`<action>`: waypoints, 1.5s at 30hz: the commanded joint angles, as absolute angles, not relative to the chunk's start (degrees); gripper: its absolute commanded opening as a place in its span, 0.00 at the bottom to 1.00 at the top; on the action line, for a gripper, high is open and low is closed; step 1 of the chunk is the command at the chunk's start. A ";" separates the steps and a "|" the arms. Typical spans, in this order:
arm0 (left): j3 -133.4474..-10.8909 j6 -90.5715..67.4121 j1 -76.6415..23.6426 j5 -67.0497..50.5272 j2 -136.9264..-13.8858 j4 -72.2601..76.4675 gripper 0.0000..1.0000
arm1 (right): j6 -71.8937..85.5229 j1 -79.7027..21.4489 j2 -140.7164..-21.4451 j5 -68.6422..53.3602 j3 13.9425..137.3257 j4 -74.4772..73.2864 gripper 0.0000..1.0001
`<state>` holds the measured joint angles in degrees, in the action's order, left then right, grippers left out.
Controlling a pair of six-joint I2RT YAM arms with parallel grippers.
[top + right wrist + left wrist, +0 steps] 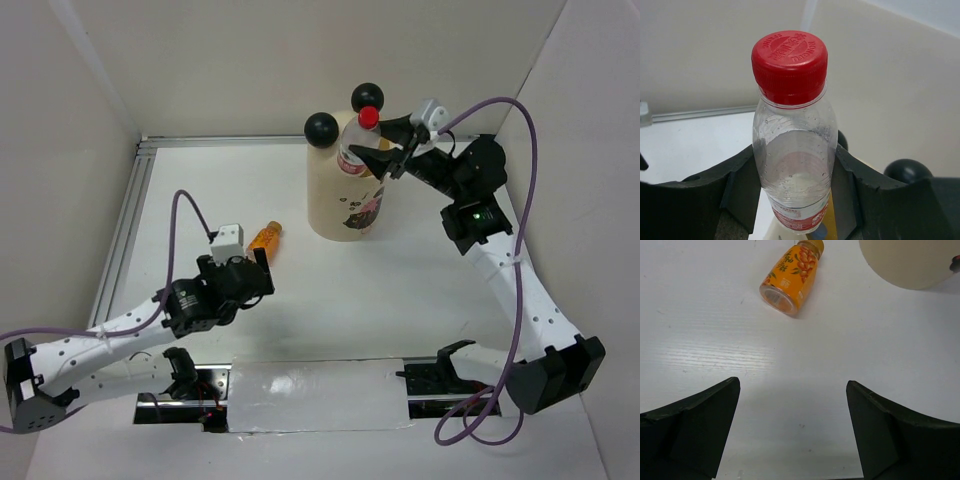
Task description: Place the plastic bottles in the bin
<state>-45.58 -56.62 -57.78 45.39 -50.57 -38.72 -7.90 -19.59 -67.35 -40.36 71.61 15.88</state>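
The orange bottle will be gripped by my left gripper, which is going to close on the upper body (pixel 269 236) (pixel 803 261) of the bottle, just below its cap.
My right gripper (pixel 392 152) is shut on a clear plastic bottle with a red cap and red label (pixel 358 148), holding it upright over the mouth of the cream bin (pixel 345 205). The same bottle (pixel 792 145) fills the right wrist view between the fingers (pixel 735 192). Both black ball ears (pixel 906 170) of the bin show beside it. A short amber-orange bottle (pixel 265 238) lies on its side on the table left of the bin. My left gripper (pixel 257 268) is open and empty just short of it. In the left wrist view the orange bottle (pixel 791 277) lies ahead of the open fingers (pixel 700 425).
The bin's cream wall (pixel 910 262) stands at the upper right of the left wrist view. White walls close the table at the back and both sides. A metal rail (pixel 130 215) runs along the left edge.
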 commanded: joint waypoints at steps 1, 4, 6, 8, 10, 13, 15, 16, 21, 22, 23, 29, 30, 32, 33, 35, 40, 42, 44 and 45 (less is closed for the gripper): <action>-48.25 -49.59 -53.63 42.37 -53.69 -31.92 1.00 | -4.74 -18.72 -64.69 -36.14 72.25 21.98 0.34; -48.25 -47.03 -51.61 39.74 -54.49 -29.28 1.00 | -6.06 -18.72 -65.74 -32.79 71.46 22.49 0.34; -48.25 -44.74 -50.28 38.50 -55.02 -27.00 1.00 | -6.06 -17.93 -66.61 -31.04 70.93 23.37 0.34; -48.25 -42.20 -48.17 36.74 -56.33 -25.67 1.00 | -4.04 -16.62 -68.63 -30.50 70.22 24.70 0.34; -48.87 -40.61 -46.24 35.96 -57.21 -24.35 1.00 | -1.77 -14.69 -69.95 -29.88 70.22 26.71 0.34; -49.39 -37.36 -43.35 34.29 -58.54 -22.17 1.00 | 1.57 -10.91 -73.29 -30.67 70.84 26.72 0.34; -49.39 -34.64 -41.67 32.70 -59.33 -20.23 1.00 | 3.24 -8.54 -75.75 -32.94 71.37 26.72 0.34; -49.39 -33.67 -39.83 32.17 -60.63 -19.17 1.00 | 4.30 -7.92 -76.54 -33.57 71.37 28.11 0.36; -48.87 -23.59 -34.99 28.22 -64.59 -8.38 1.00 | 8.17 -6.15 -82.09 -40.95 73.48 27.51 0.74; -48.87 -22.34 -34.28 27.60 -65.64 -7.22 1.00 | 8.17 -6.15 -82.70 -41.65 74.09 27.51 0.81; -49.39 -19.89 -32.80 25.94 -68.09 -6.25 1.00 | 8.17 -6.15 -82.71 -41.66 74.09 27.51 0.86; -55.98 -13.02 -31.38 24.17 -80.14 -2.55 1.00 | 8.79 -5.54 -80.96 -42.54 75.32 24.53 0.97; -56.86 -12.49 -31.38 24.69 -81.98 -2.55 1.00 | 8.79 -4.84 -80.34 -42.54 75.32 23.83 0.97; -59.58 -11.78 -31.38 25.92 -87.87 -2.55 1.00 | 8.79 -3.35 -78.85 -42.54 75.32 22.16 0.97; -60.55 -11.78 -30.77 27.15 -89.89 -2.55 1.00 | 8.27 -2.12 -77.45 -42.54 74.71 20.15 0.97; -63.27 -11.78 -30.24 27.77 -95.52 -3.33 1.00 | 8.26 -0.54 -75.94 -43.85 73.83 18.03 0.97; -68.55 -12.83 -28.22 25.50 -103.53 -9.04 0.97 | 4.66 3.33 -70.67 -44.91 69.36 11.08 0.97; -69.43 -13.35 -28.21 24.96 -105.73 -10.28 0.96 | 4.14 4.04 -69.53 -44.91 67.95 9.68 0.97; -70.48 -13.36 -28.21 23.04 -107.13 -12.04 0.90 | 4.13 4.65 -68.82 -44.91 67.24 9.67 0.97; -70.49 -13.36 -28.21 21.90 -108.44 -12.74 0.86 | 4.13 4.66 -68.30 -44.91 67.24 9.67 0.97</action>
<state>-68.18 -13.69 -28.10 24.77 -106.67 -10.07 5.19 3.99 -69.65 -44.14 68.42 12.49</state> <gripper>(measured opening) 0.888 0.968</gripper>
